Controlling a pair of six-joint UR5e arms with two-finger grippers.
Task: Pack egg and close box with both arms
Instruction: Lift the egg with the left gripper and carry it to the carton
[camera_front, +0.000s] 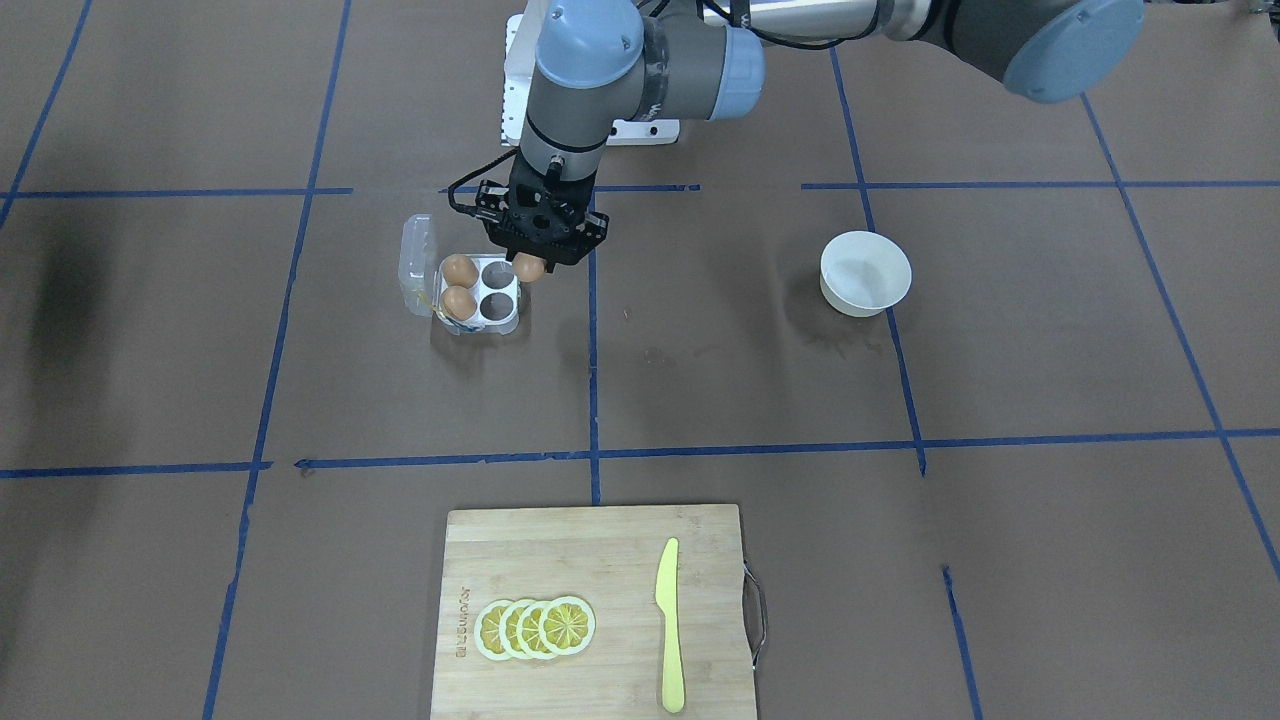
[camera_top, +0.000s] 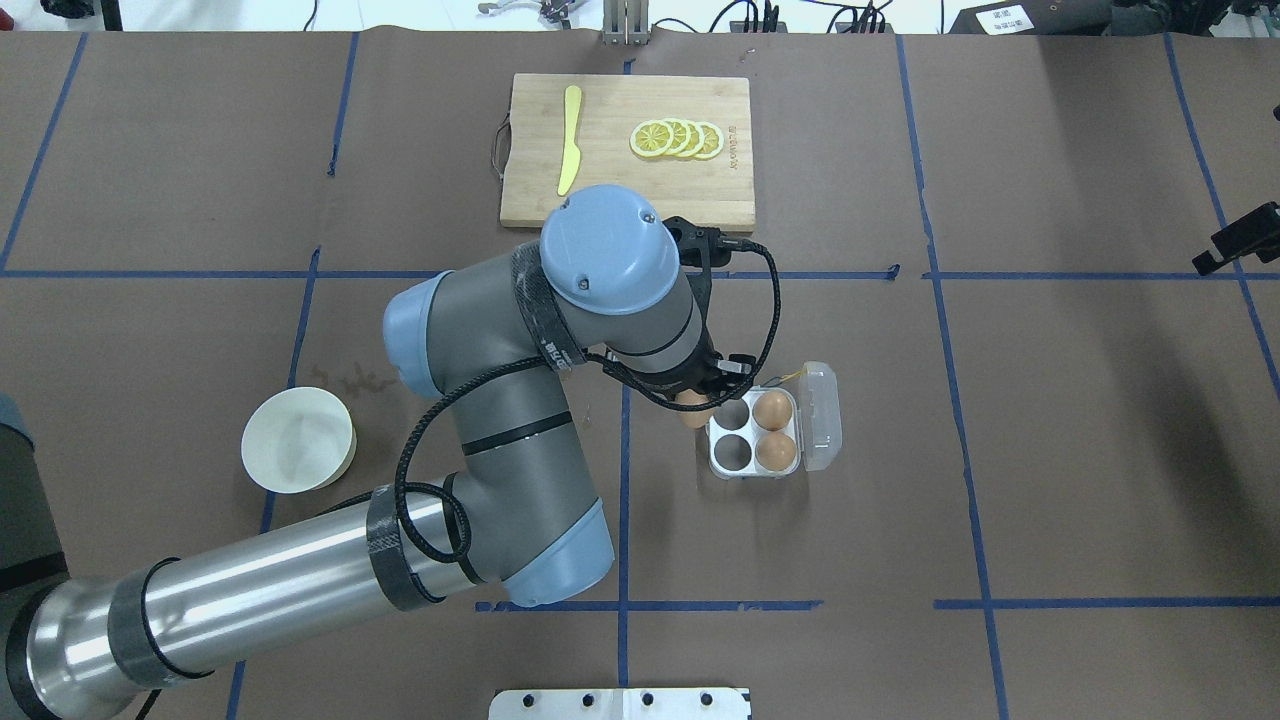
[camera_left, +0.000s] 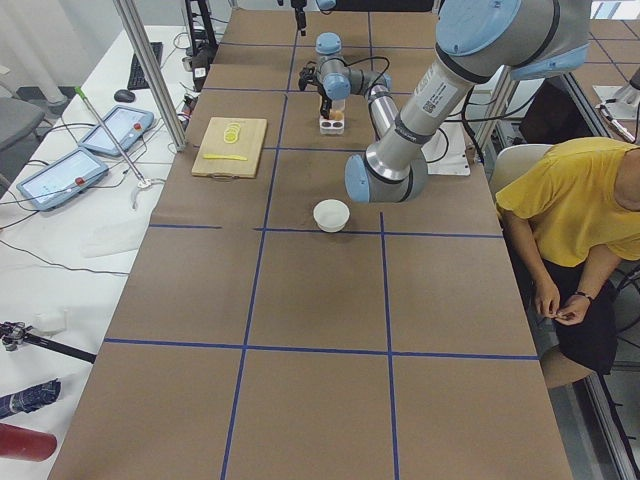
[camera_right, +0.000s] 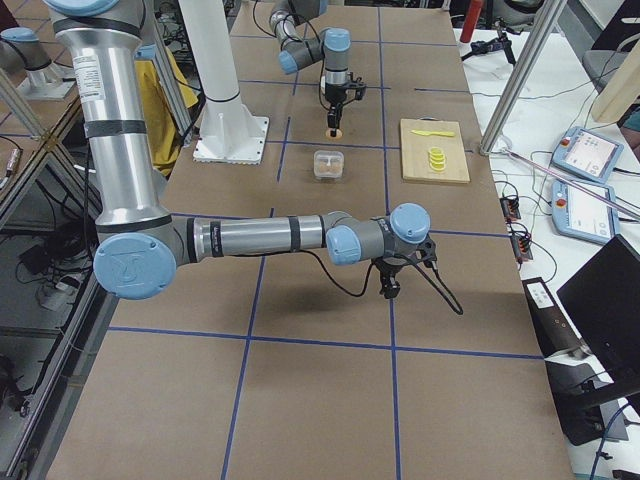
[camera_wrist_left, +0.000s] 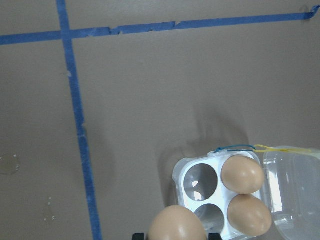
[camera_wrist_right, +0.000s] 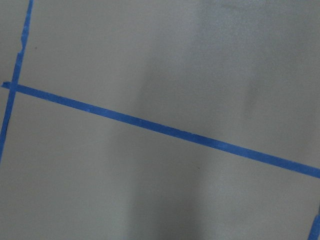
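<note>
My left gripper needs to let go of the third egg in the empty cup farther from the cutting board (camera_front: 497, 275) (camera_wrist_left: 210, 218).
The clear box (camera_front: 505, 322) sits open on the table, its lid (camera_front: 417, 262) folded out to the side. Two eggs (camera_front: 460, 285) fill the cups next to the lid; the other two cups are empty. My left gripper (camera_front: 530, 262) is shut on a third egg (camera_front: 528, 267) and holds it up higher than the box, beside the box's edge on the empty-cup side. The left wrist view shows this egg (camera_wrist_left: 177, 225) low between the fingers, with the box (camera_wrist_left: 180, 172) beyond it. My right gripper (camera_right: 388, 292) hangs over bare table far from the box; I cannot tell whether it is open.
A white bowl (camera_front: 865, 272) stands on the robot's left side of the table. A wooden cutting board (camera_front: 595, 560) with lemon slices (camera_front: 535, 627) and a yellow knife (camera_front: 668, 625) lies at the far edge. Blue tape lines cross the brown table.
</note>
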